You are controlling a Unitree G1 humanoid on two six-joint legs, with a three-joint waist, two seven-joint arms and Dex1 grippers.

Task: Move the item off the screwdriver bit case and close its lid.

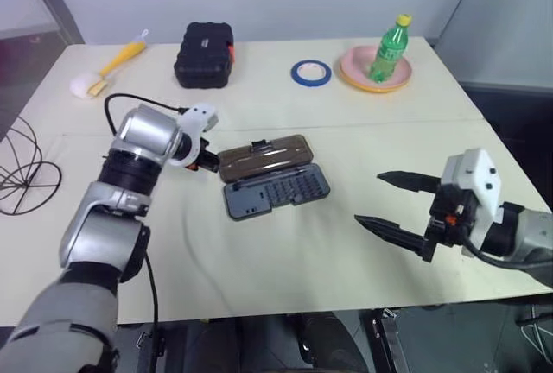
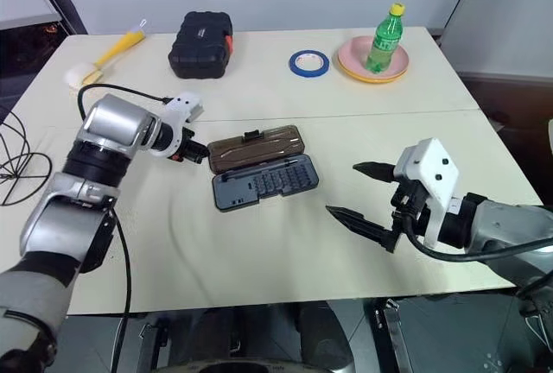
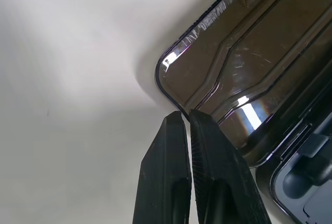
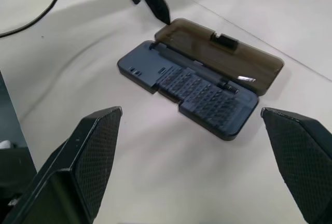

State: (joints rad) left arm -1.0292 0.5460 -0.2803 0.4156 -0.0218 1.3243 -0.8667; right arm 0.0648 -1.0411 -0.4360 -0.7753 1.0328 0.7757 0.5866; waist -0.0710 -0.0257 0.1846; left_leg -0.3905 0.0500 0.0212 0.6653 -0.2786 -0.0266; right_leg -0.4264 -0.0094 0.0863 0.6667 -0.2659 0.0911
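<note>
The robot's left gripper meets the lid's end corner while the case lies slanted, so it should back away and pull the case closer by the lid's far edge (image 1: 240, 148).
The screwdriver bit case (image 1: 276, 192) lies open at the table's middle, its dark grey-blue tray showing rows of small bits. Its lid (image 1: 263, 157), smoky brown with a black latch tab, lies flat on the far side of the tray. My left gripper (image 1: 210, 161) is shut, and its fingertips (image 3: 179, 120) rest right at the lid's left corner with nothing between them. The item (image 1: 34, 164), a black wire globe, sits at the table's far left edge, apart from the case. My right gripper (image 1: 370, 199) hangs wide open and empty to the right of the case.
Along the table's far side stand a chunky black box (image 1: 204, 53) with a red-orange side, a blue tape ring (image 1: 310, 72), a pink plate (image 1: 352, 64) holding a green bottle (image 1: 390, 49), and a yellow brush (image 1: 112, 66). A black cable (image 1: 117, 101) loops behind my left wrist.
</note>
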